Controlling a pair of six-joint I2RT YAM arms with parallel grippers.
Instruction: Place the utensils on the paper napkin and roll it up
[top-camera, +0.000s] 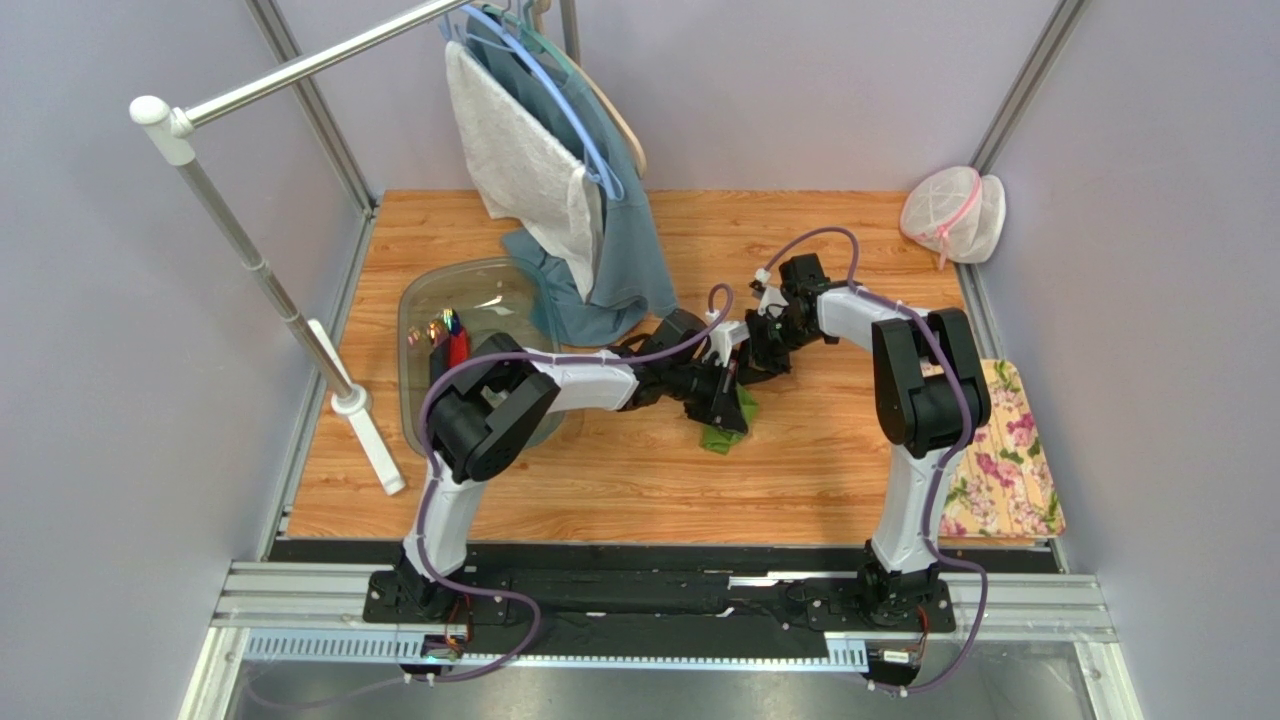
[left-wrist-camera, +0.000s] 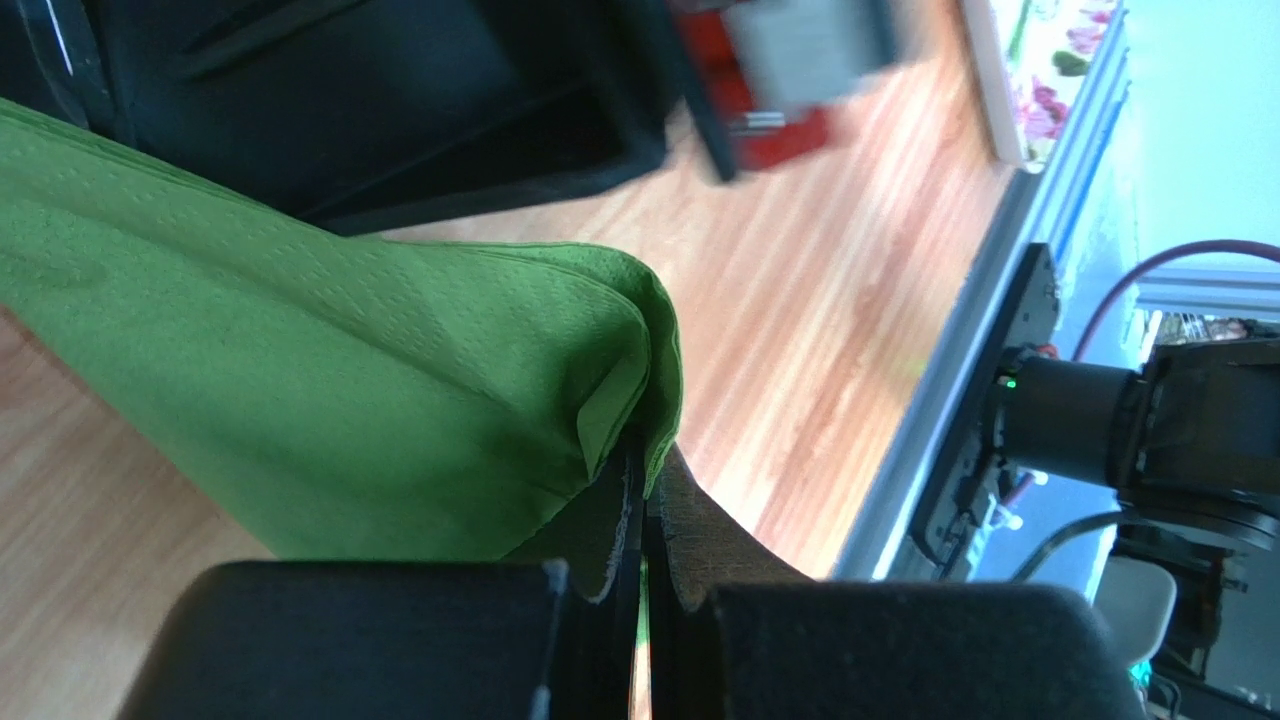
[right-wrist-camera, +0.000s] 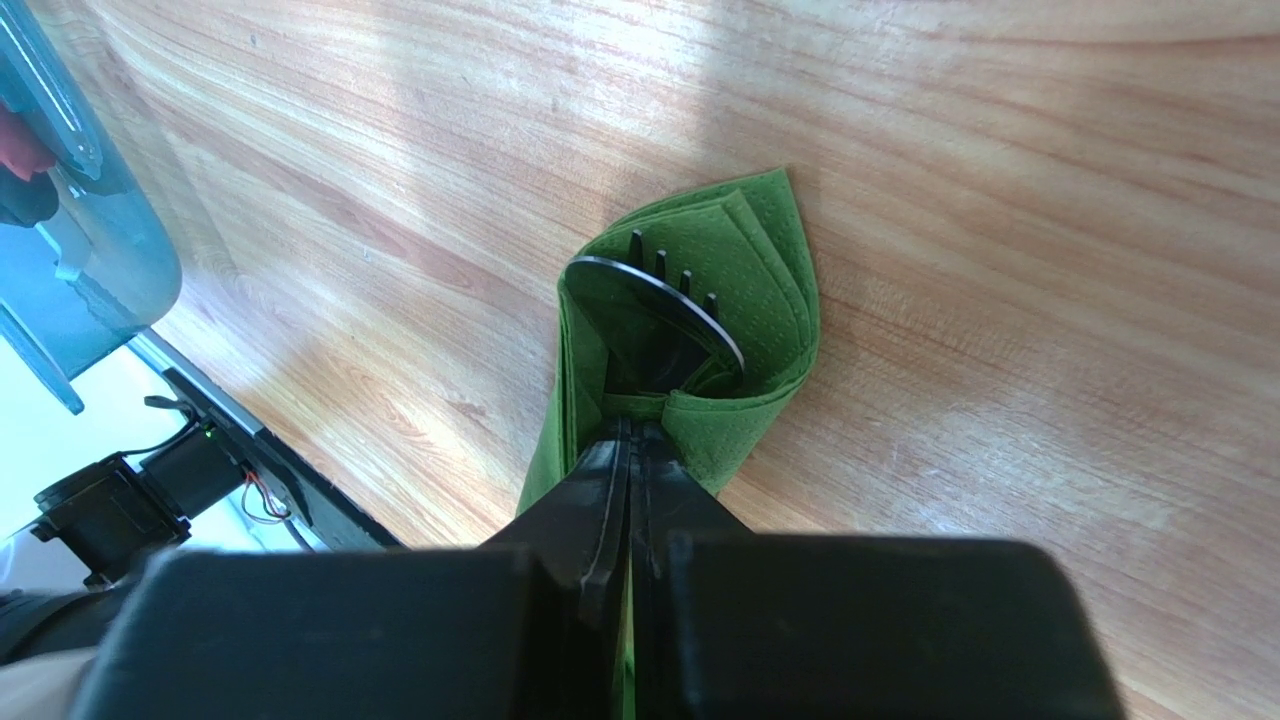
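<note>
The napkin's near end flares wide from my left gripper, so my right gripper should pin the napkin while my left gripper takes its opposite edge (left-wrist-camera: 241, 510).
The green paper napkin (top-camera: 721, 437) lies mid-table, folded around black utensils. In the right wrist view the napkin (right-wrist-camera: 759, 285) wraps a black fork (right-wrist-camera: 661, 267) and a black spoon (right-wrist-camera: 679, 318), whose heads stick out of the open end. My right gripper (right-wrist-camera: 639, 435) is shut on the napkin's near fold, and it also shows in the top view (top-camera: 751, 368). My left gripper (left-wrist-camera: 649, 465) is shut on a folded edge of the napkin (left-wrist-camera: 331, 405), lifting it off the wood. It also shows in the top view (top-camera: 729, 408), close beside the right gripper.
A clear plastic tub (top-camera: 466, 293) with coloured items stands left of centre. A teal garment (top-camera: 609, 255) hangs from a rack (top-camera: 256, 263) at the back. A white mesh bag (top-camera: 954, 218) sits at the back right. A flowered mat (top-camera: 999, 450) lies at the right edge.
</note>
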